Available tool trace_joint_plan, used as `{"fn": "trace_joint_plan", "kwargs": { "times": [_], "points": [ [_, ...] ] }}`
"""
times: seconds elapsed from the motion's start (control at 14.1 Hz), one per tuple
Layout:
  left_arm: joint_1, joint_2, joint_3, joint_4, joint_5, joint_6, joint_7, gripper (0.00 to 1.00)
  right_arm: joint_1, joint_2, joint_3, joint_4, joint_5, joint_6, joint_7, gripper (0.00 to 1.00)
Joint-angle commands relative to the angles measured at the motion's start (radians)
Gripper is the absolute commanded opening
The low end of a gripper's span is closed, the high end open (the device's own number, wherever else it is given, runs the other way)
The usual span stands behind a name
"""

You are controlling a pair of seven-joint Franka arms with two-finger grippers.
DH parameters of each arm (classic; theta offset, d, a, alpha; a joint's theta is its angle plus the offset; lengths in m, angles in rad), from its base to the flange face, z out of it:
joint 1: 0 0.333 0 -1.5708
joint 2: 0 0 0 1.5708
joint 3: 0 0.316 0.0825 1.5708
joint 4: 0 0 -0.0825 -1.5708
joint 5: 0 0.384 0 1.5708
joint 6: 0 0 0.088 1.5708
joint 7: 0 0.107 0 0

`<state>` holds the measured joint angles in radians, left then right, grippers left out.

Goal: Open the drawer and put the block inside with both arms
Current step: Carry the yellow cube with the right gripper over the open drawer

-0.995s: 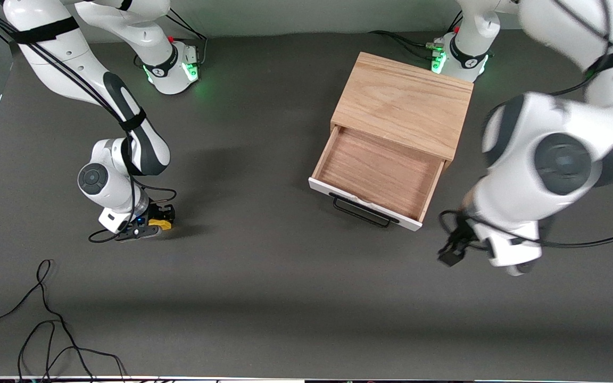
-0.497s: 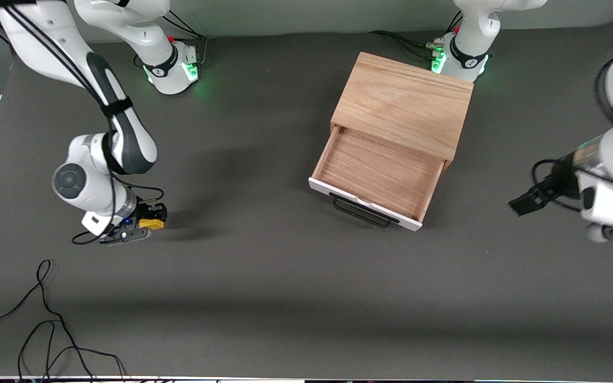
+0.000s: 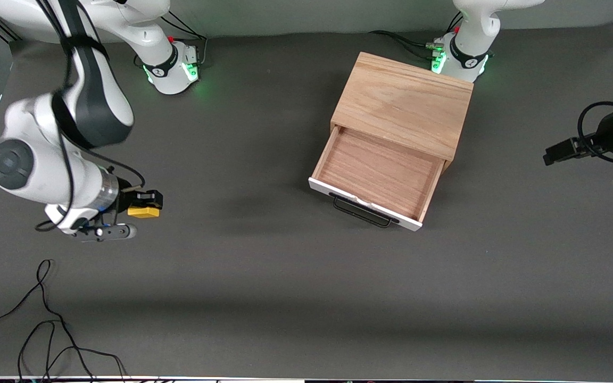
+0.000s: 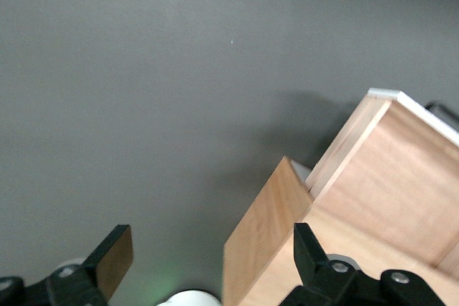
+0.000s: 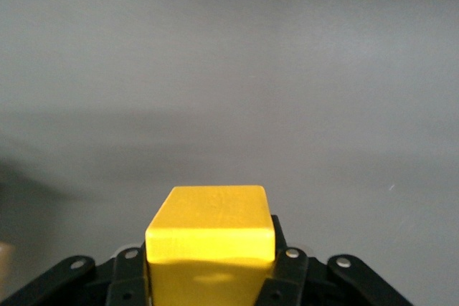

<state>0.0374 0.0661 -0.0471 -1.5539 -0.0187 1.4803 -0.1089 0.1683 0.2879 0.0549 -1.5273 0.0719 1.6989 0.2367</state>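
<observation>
The yellow block, now held above the table, will go down on the drawer's wood bottom behind the drawer's white front (image 3: 356,174), towards the side of the drawer nearest my right gripper.
The drawer (image 3: 375,175) stands pulled open from the light-wood cabinet (image 3: 405,101); its wood interior holds nothing, and its white front and black bar handle (image 3: 362,210) face the front camera. My right gripper (image 3: 144,205) is shut on the yellow block (image 3: 143,211) and holds it above the table at the right arm's end; the block (image 5: 210,238) fills the space between the fingers in the right wrist view. My left gripper (image 3: 554,154) is open and empty, raised at the left arm's end of the table beside the cabinet (image 4: 272,241).
Loose black cables (image 3: 46,330) lie on the table near the front edge at the right arm's end. Both green-lit bases (image 3: 171,66) stand along the table's back edge. The dark mat (image 3: 285,287) stretches between block and drawer.
My right gripper has lifted the block off the table and drawn slightly toward the right arm's end. My left arm has swung away from the drawer front, out toward the left arm's end.
</observation>
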Motion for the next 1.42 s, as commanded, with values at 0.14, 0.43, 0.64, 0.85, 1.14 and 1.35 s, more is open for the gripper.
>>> {"fn": "trace_joint_plan", "kwargs": {
  "times": [0.14, 0.43, 0.64, 0.85, 1.14, 1.35],
  "points": [
    [-0.001, -0.035, -0.003, -0.034, 0.017, -0.009, 0.173, 1.0, 0.002, 0.086, 0.185, 0.294, 0.034, -0.153, 0.423, 0.38],
    [-0.005, -0.052, -0.005, -0.04, 0.028, 0.017, 0.135, 1.0, 0.107, 0.209, 0.332, 0.442, 0.012, -0.09, 0.728, 0.38],
    [-0.004, -0.08, -0.005, -0.063, 0.028, 0.061, 0.135, 1.0, 0.207, 0.287, 0.332, 0.489, 0.012, 0.051, 0.877, 0.38],
    [-0.01, -0.103, -0.01, -0.109, 0.034, 0.106, 0.135, 1.0, 0.301, 0.362, 0.327, 0.489, -0.03, 0.183, 0.981, 0.38],
    [-0.016, -0.089, -0.011, -0.095, 0.037, 0.097, 0.136, 1.0, 0.453, 0.49, 0.326, 0.487, -0.184, 0.301, 1.173, 0.38],
    [-0.085, -0.074, 0.025, -0.075, 0.037, 0.089, 0.137, 1.0, 0.502, 0.548, 0.324, 0.48, -0.228, 0.311, 1.245, 0.38]
  ]
}}
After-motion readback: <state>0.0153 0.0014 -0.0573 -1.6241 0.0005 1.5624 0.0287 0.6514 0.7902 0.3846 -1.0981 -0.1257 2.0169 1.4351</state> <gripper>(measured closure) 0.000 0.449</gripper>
